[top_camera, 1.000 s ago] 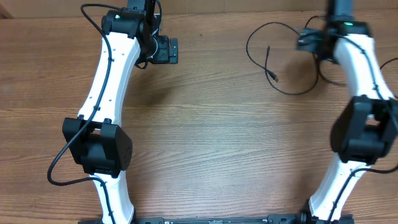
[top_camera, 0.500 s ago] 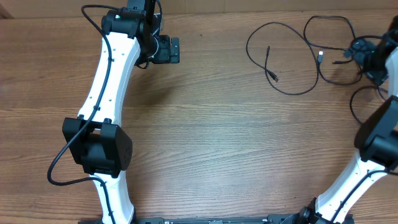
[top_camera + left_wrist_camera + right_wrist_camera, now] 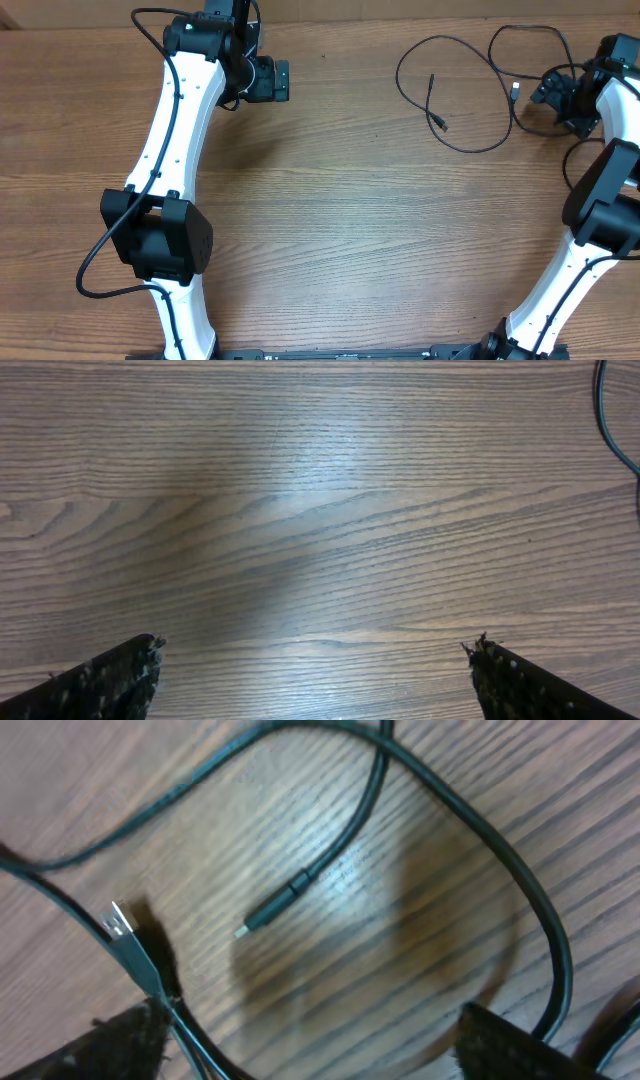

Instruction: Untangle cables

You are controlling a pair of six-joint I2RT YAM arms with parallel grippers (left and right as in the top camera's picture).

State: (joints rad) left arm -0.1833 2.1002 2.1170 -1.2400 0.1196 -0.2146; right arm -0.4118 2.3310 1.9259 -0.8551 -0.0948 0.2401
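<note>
The second cable's silver-tipped plug lies against the wide loop, so the robot's right gripper will take the second cable (image 3: pixel 527 885) by its curve and pull it clear.
Thin black cables lie at the far right of the table. One cable (image 3: pixel 405 88) makes a wide loop with two small plugs inside it. A second cable (image 3: pixel 530 30) arcs beside it and ends in a silver-tipped plug (image 3: pixel 516 89). My right gripper (image 3: pixel 545 93) hovers low over this second cable, open. In the right wrist view the right gripper (image 3: pixel 315 1045) stands wide over bare wood; a cable (image 3: pixel 480 830) curves round it, a small plug (image 3: pixel 268 912) lies ahead, and the silver plug (image 3: pixel 120 920) sits by the left finger. My left gripper (image 3: pixel 278 80) is open and holds nothing.
A third black cord (image 3: pixel 568 158) curls by the right arm's gripper at the table's right edge. In the left wrist view the left gripper (image 3: pixel 315 680) is over bare wood, with a thin dark cord (image 3: pixel 612 430) at the top right corner.
The right arm swung off the cable pile toward the right edge, uncovering the second loop, then its gripper came back a little to the left. The left arm has not moved.
</note>
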